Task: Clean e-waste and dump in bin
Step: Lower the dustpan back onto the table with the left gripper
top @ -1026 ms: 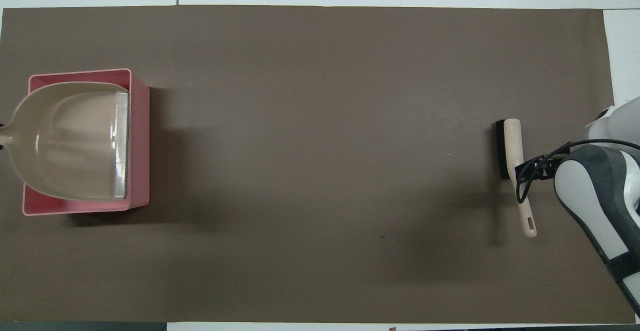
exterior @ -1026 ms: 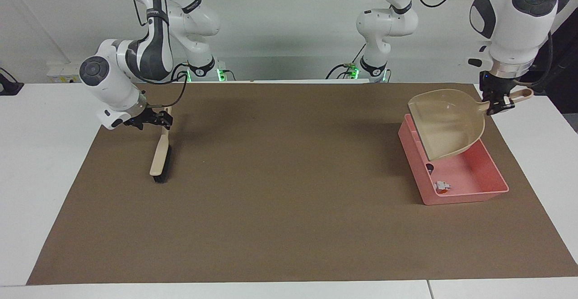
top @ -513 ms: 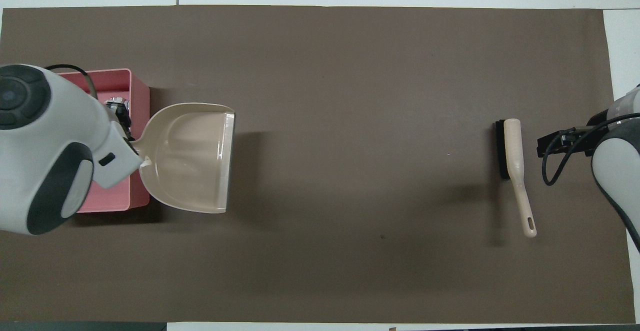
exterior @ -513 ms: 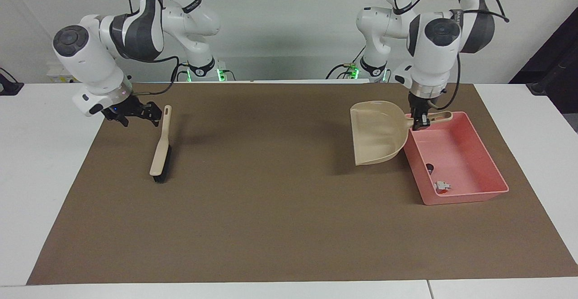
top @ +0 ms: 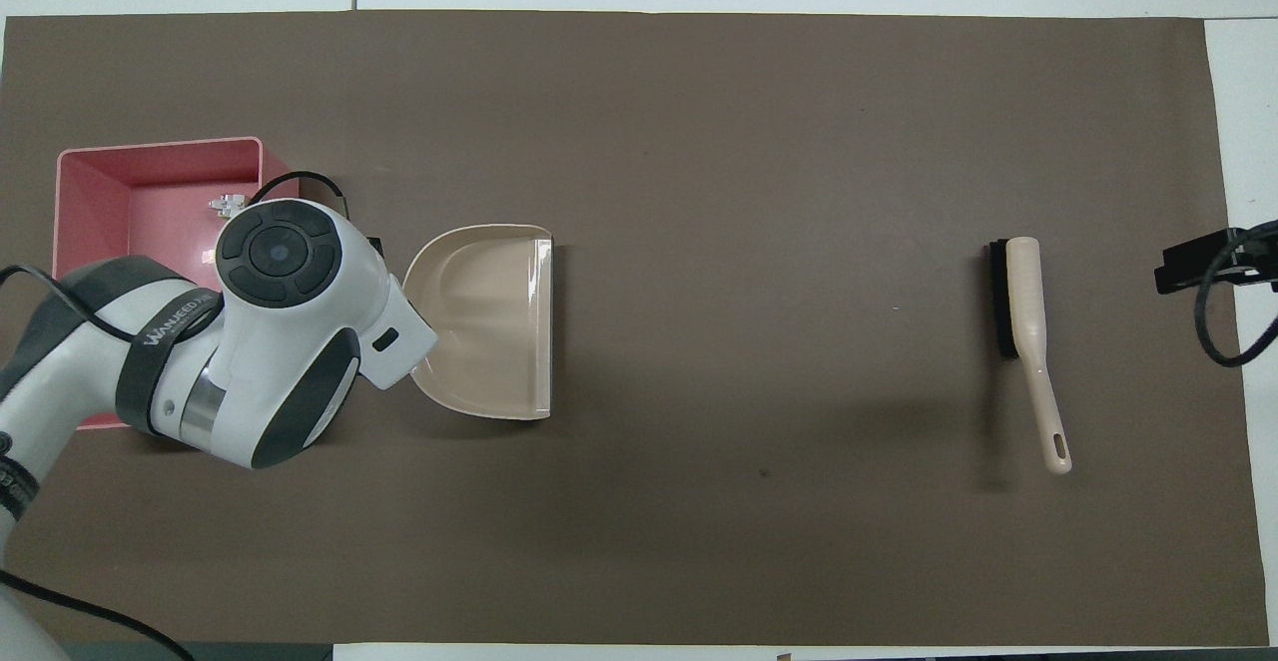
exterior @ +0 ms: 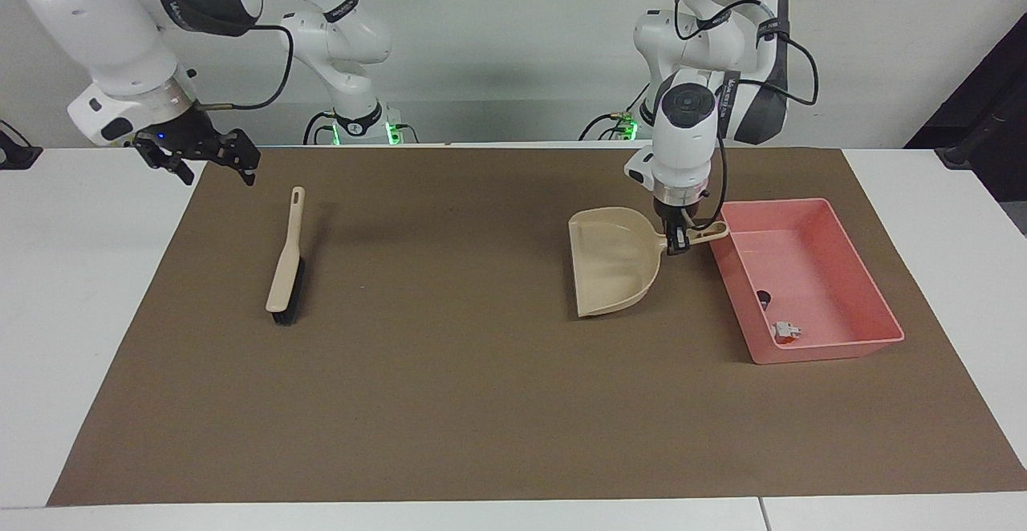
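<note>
Next, I set the beige dustpan down with my left gripper on the brown mat [top: 470,327] next to the pink bin.
The pink bin [exterior: 834,349] sits on the brown mat at the left arm's end; it also shows in the overhead view [top: 120,197]. In it lie the e-waste bits: a white one [exterior: 786,329] [top: 228,205] and a dark one [exterior: 763,298]. My left gripper [exterior: 678,239] is shut on the handle of the beige dustpan [exterior: 614,262] [top: 489,322], which is low at the mat beside the bin, toward the table's middle. My right gripper [exterior: 207,164] [top: 1193,264] is open and empty, raised over the mat's edge at the right arm's end.
A beige brush with black bristles [exterior: 285,274] [top: 1018,302] lies on the brown mat [exterior: 481,395] toward the right arm's end, its handle pointing to the robots. White table shows around the mat.
My left arm carried the dustpan from over the bin down to the mat beside it. My right gripper left the brush handle and rose away toward the right arm's end.
</note>
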### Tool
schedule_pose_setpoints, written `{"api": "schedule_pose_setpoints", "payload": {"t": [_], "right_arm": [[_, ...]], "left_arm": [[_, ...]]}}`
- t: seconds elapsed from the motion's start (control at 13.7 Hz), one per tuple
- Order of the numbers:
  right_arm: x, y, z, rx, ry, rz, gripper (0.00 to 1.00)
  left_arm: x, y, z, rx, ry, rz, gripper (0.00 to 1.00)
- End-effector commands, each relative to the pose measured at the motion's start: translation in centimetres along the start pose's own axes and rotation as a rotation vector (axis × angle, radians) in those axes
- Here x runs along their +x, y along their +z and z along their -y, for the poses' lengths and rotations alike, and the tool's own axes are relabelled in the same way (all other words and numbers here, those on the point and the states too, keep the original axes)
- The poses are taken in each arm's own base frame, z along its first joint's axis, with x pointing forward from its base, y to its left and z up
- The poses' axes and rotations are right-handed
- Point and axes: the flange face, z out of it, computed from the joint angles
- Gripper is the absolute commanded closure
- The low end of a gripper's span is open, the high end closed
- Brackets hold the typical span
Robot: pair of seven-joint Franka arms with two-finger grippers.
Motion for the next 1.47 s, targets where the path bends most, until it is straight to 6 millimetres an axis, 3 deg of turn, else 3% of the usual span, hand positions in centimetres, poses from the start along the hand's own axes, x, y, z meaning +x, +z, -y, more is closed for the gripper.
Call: {"api": "schedule_pose_setpoints", "payload": {"t": [0.0,0.37,0.95,1.03,1.25,1.39], "right_arm": [[0.6,-3.2,-0.6,-0.045,0.003,0.004,0.01],[1.3,-2.6,-1.3,0.008,0.021,0.014,0.01],[2.1,-2.5,0.1,0.009,0.008,0.022,0.01],[2.1,-2.4,0.3,0.009,0.029,0.025,0.01],[2.2,-2.5,0.4,0.004,0.038,0.016,0.01],[2.1,-2.5,0.4,0.005,0.039,0.019,0.01]], "left_arm": [[0.3,1.0,0.5,0.006,-0.013,-0.026,1.00],[-0.4,3.0,0.5,0.041,0.066,-0.045,1.00],[-0.6,3.8,-0.2,0.033,0.160,-0.044,0.97],[-0.4,3.8,-0.3,0.031,0.158,-0.043,0.96],[-0.1,3.5,-0.5,0.027,0.151,-0.042,0.76],[-0.1,3.5,-0.6,0.024,0.126,-0.042,0.80]]}}
